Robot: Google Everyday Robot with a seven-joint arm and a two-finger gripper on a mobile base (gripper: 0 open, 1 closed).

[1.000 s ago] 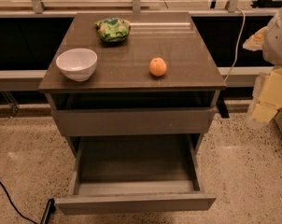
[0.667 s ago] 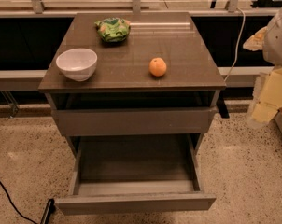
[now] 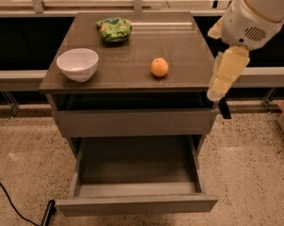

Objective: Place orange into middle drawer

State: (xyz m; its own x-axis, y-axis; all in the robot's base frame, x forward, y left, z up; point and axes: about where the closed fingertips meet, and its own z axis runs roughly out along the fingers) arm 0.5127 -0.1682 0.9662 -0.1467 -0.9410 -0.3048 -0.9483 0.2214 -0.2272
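Observation:
My right gripper will go to the cabinet top next and close around the sides of the orange (image 3: 160, 67), because the orange belongs in the open middle drawer.
The orange (image 3: 159, 67) sits on the cabinet top (image 3: 132, 46), right of centre. The middle drawer (image 3: 132, 204) is pulled out wide below, and its dark floor (image 3: 135, 161) holds nothing. My gripper (image 3: 224, 108) hangs from the white and cream arm (image 3: 248, 25) at the cabinet's right edge. It is to the right of the orange, higher up, and apart from it.
A white bowl (image 3: 78, 63) stands on the left of the top. A green patterned snack bag (image 3: 114, 28) lies at the back. A shut grey drawer front (image 3: 132, 121) is above the open drawer. A black cable (image 3: 12, 204) lies on the speckled floor at the left.
My arm and gripper have moved left, from off to the right to the cabinet's right edge. The orange, bowl, bag and drawer have not moved.

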